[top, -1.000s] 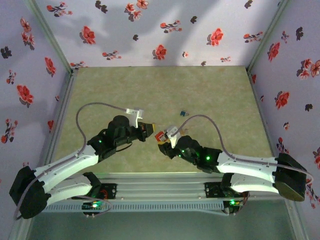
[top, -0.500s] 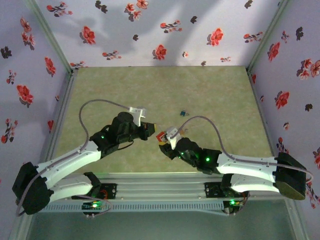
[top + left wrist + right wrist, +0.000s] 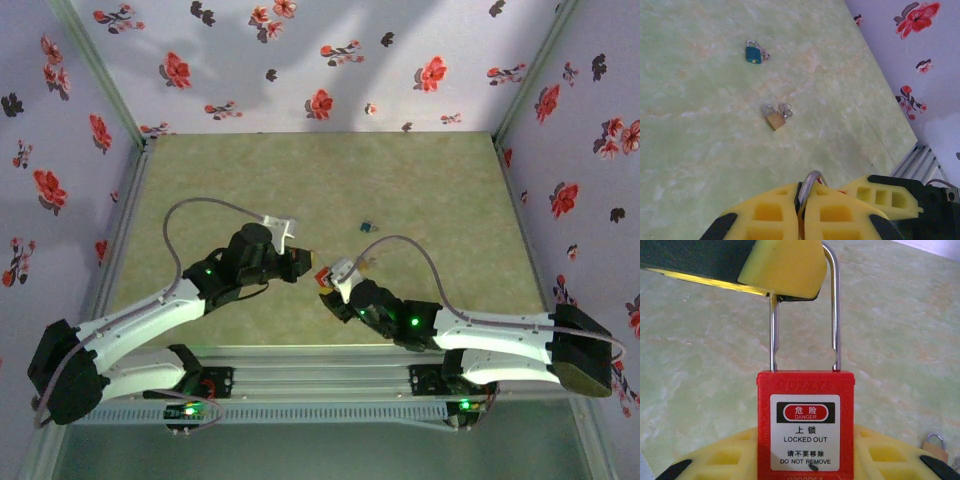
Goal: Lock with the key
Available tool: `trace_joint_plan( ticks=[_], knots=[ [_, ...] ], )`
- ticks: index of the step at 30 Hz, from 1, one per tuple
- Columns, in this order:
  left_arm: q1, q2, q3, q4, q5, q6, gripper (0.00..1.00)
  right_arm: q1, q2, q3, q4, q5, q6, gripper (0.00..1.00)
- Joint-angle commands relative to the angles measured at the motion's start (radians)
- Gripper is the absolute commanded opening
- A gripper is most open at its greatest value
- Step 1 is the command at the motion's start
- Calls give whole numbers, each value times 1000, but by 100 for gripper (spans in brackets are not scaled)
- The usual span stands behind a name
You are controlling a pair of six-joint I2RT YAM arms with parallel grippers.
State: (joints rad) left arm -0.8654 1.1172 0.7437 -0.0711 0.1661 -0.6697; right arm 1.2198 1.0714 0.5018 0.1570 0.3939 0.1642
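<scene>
The left gripper pinches only the red padlock's shackle, so it should open and take the body (image 3: pixel 806 384), which will free the robot's right gripper for the key.
A red padlock (image 3: pixel 805 430) with a white "LOCKED OUT" label stands upright between the yellow fingers of my right gripper (image 3: pixel 805 450), which is shut on its body. Its silver shackle (image 3: pixel 836 315) rises above the body. My left gripper (image 3: pixel 804 192) is shut on the top of that shackle (image 3: pixel 811 181), and one of its yellow fingers (image 3: pixel 785 265) covers the shackle's upper left. In the top view the left gripper (image 3: pixel 305 262) and right gripper (image 3: pixel 332 283) meet at the red padlock (image 3: pixel 322 276) near the table's front middle. The key is hidden.
A small blue padlock (image 3: pixel 753 52) and a small brass padlock (image 3: pixel 774 119) lie on the green mat (image 3: pixel 700 125) beyond the grippers. The blue padlock (image 3: pixel 367 227) lies toward the back. Floral walls (image 3: pixel 320 60) close in three sides.
My left arm has edged right and a little forward, still holding the red padlock's shackle. The right gripper has kept hold of the padlock and shifted slightly.
</scene>
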Motion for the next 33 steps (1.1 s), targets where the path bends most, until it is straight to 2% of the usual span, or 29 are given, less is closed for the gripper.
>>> trace_joint_plan(
  ticks=[1,7,11,21,29,33],
  knots=[
    [-57,17,-28,-227,131,73,3,-1,-34,89,253,96,-20,0],
    [-60,-26,-40,-217,134,79,11,-2,-31,90,251,70,-18,0],
    [-60,-39,-38,-214,134,82,22,-1,-24,89,245,53,-16,0],
    [-58,-86,-39,-221,106,77,40,9,-25,83,236,53,-17,0],
    [-41,-217,4,-286,70,64,66,9,-36,67,217,64,-20,0],
    [-22,-259,49,-357,25,63,71,9,-41,61,206,63,-19,0]
  ],
)
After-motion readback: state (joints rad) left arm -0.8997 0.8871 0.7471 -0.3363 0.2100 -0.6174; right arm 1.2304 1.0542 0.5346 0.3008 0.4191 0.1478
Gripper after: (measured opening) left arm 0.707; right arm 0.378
